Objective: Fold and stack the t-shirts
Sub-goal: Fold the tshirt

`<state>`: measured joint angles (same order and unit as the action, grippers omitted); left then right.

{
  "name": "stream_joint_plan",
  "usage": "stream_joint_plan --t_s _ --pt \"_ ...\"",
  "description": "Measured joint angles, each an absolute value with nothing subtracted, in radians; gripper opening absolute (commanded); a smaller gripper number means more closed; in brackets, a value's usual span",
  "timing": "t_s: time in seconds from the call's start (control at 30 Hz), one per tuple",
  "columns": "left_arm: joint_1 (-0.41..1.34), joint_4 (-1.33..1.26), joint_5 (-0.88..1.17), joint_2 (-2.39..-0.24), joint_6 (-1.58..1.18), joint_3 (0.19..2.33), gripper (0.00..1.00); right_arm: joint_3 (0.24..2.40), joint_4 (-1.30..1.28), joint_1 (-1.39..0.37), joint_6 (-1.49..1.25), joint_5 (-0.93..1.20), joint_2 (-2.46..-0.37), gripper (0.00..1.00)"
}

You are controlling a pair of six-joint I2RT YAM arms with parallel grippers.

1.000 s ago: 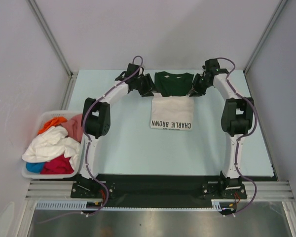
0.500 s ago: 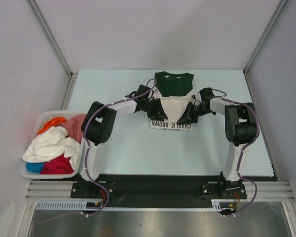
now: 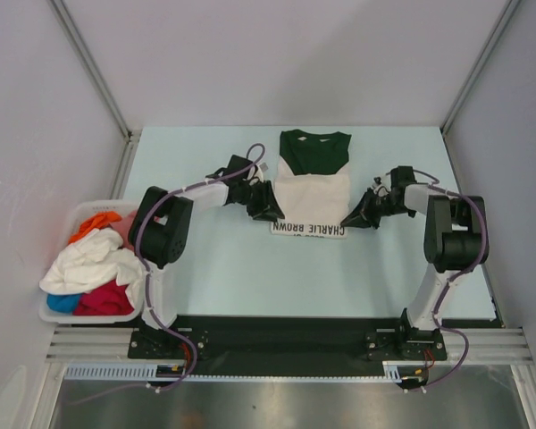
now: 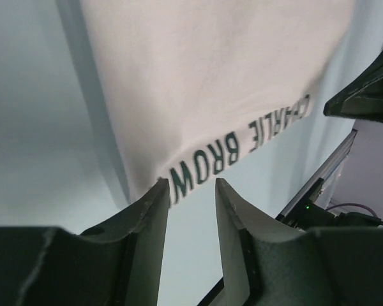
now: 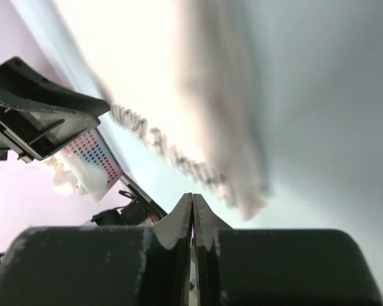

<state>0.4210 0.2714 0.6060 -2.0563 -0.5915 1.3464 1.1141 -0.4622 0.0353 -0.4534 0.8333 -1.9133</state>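
The t-shirt's printed hem is crooked to its green top, so next I take the cream side [image 3: 280,176] near that top with my left gripper and straighten the t-shirt before folding it.
A folded cream-white t-shirt [image 3: 313,189] with a dark green top and "CHARLIE BROWN" print lies flat at the table's middle back. My left gripper [image 3: 268,205] is low at its near-left edge. In the left wrist view the left gripper [image 4: 191,186] is open and empty, its tips just short of the printed hem of the t-shirt [image 4: 210,76]. My right gripper [image 3: 354,219] is at the near-right corner. In the right wrist view the right gripper [image 5: 193,199] is shut on nothing, just clear of the t-shirt [image 5: 153,83]. More t-shirts [image 3: 94,259], white, red, orange and blue, are heaped on the left.
The heap fills a white plastic basket [image 3: 87,317] at the table's left edge, beside the left arm. Grey walls and metal posts close in the back and both sides. A black rail runs along the near edge under both arm bases.
Both grippers have come from the shirt's shoulders down along its sides to the near corners. The right jaws have shut and the left jaws have narrowed a little. The shirt lies about as wide as before.
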Motion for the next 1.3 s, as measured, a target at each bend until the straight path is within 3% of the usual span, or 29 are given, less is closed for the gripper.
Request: stream_joint_plan --t_s 0.17,0.3,0.43,0.67,0.93,1.3 --pt "0.434 0.248 0.611 -1.973 -0.616 1.346 0.41 1.141 -0.453 -0.055 -0.472 0.836 -1.828 0.06" --pt "0.451 0.179 0.634 -1.996 -0.648 1.335 0.39 1.148 -0.389 -0.106 -0.490 0.847 -1.894 0.05" --pt "0.447 0.140 0.625 -2.064 -0.649 1.265 0.38 1.115 -0.355 -0.080 -0.496 0.842 -1.971 0.05" --pt "0.410 0.144 0.646 -2.033 -0.626 1.219 0.40 1.048 -0.408 0.044 -0.471 0.833 -1.934 0.04" --pt "0.397 0.160 0.646 -2.043 -0.688 1.324 0.43 1.196 -0.384 0.045 -0.513 0.866 -1.864 0.04" --pt "0.371 -0.274 0.752 -2.458 -1.008 1.643 0.43 1.426 -0.011 0.025 -0.697 1.000 -2.320 0.02"
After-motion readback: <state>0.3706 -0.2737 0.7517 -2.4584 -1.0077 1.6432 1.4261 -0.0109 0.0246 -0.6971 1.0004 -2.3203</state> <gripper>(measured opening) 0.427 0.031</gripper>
